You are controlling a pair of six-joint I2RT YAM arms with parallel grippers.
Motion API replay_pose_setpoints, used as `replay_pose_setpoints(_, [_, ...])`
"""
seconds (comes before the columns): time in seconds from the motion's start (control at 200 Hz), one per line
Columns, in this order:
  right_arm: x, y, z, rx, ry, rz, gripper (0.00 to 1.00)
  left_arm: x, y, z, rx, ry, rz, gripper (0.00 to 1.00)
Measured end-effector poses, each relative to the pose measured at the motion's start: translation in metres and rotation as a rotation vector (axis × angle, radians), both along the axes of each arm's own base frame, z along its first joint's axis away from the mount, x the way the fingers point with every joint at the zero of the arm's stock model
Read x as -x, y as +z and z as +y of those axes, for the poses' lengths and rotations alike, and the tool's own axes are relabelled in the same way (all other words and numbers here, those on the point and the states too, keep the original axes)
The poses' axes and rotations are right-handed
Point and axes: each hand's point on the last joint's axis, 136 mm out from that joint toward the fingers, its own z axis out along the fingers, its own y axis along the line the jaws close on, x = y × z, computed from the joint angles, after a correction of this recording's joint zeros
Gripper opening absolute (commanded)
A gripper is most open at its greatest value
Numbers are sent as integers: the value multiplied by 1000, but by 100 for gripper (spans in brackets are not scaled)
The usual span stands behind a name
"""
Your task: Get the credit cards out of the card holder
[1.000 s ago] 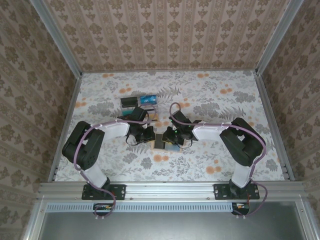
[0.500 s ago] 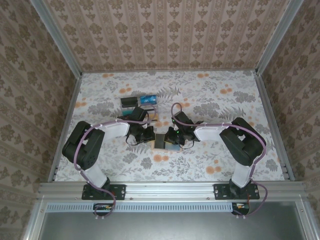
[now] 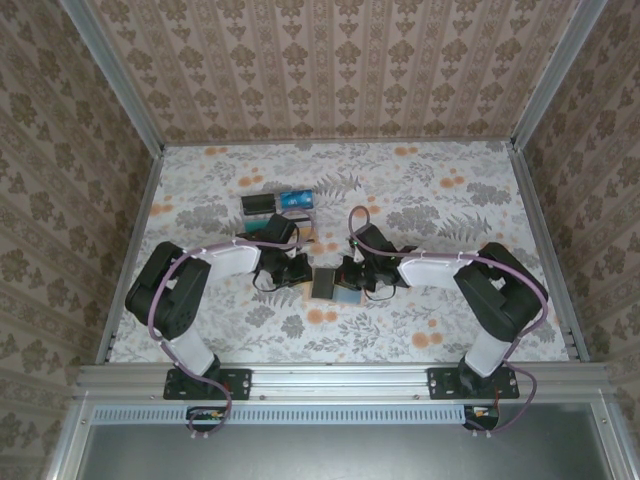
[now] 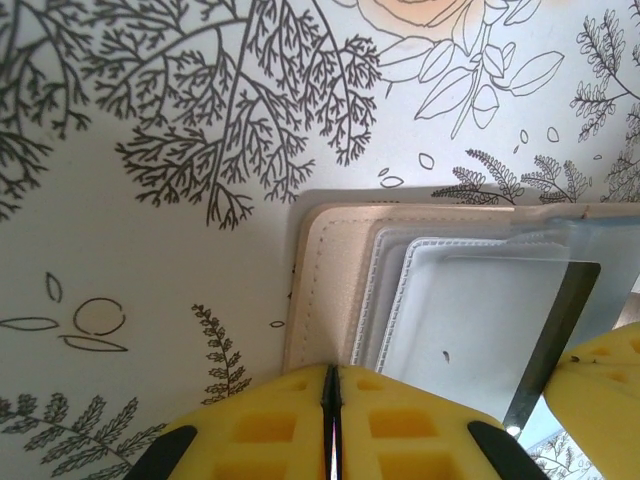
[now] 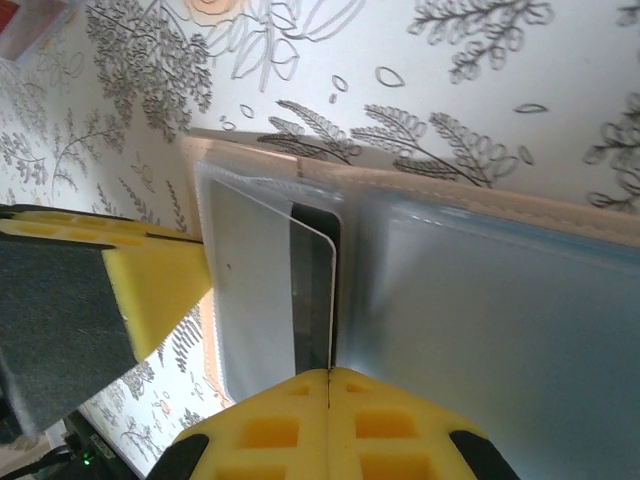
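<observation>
The grey card sits mostly inside the clear pocket, so my right gripper should open briefly, close again on the card's exposed edge (image 5: 332,300) and pull the card farther out.
The tan card holder (image 4: 328,285) lies open on the flowered table, its blue-grey inner panel (image 5: 480,310) facing up. My left gripper (image 4: 331,405) is almost shut, and its tips press down on the holder's left edge. My right gripper (image 5: 329,385) is shut on the grey card (image 5: 312,290), which sits mostly inside the holder's clear pocket with a dark strip showing. In the top view the holder (image 3: 346,296) sits under the left gripper (image 3: 300,272) and the right gripper (image 3: 350,276), with the grey card (image 3: 325,284) in its left half.
A black card (image 3: 258,203) and a blue card (image 3: 296,199) lie side by side on the table behind the left arm. A red corner (image 5: 18,22) shows at the top left of the right wrist view. Patterned walls close in the table on three sides.
My right arm has swung out to the right and its gripper has drawn back a little with the grey card. The left arm has stayed put on the holder.
</observation>
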Motion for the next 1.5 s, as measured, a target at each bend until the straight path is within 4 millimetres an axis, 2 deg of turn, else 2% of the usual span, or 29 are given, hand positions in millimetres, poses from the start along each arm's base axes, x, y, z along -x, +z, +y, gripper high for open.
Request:
replay_pose_setpoints(0.125, [2, -3, -3, 5, -2, 8, 8, 0, 0, 0, 0, 0, 0, 11])
replay_pose_setpoints(0.325, [3, -4, -3, 6, 2, 10, 24, 0, 0, 0, 0, -2, -1, 11])
replay_pose_setpoints(0.475, [6, -11, -1, 1, 14, 37, 26, 0, 0, 0, 0, -6, -2, 11])
replay_pose_setpoints(0.675, [4, -10, 5, -18, 26, 44, 26, 0, 0, -1, 2, -8, -1, 11])
replay_pose_setpoints(0.88, [2, -10, 10, -43, 38, 42, 24, 0, 0, -1, 2, -9, 0, 11])
replay_pose_setpoints(1.065, [2, -12, 11, -48, 30, 55, 9, 0, 0, -1, 2, -8, 0, 11])
replay_pose_setpoints(1.18, [0, -12, 10, -50, 27, 55, 5, 0, 0, -1, 2, -8, 0, 11])
replay_pose_setpoints(1.35, [0, -4, -3, -53, 12, 29, 3, 0, 1, -1, 0, -9, 0, 13])
replay_pose_setpoints(1.5, [1, 8, -25, -46, -9, 6, 0, -1, 3, -2, 4, -22, -4, 20])
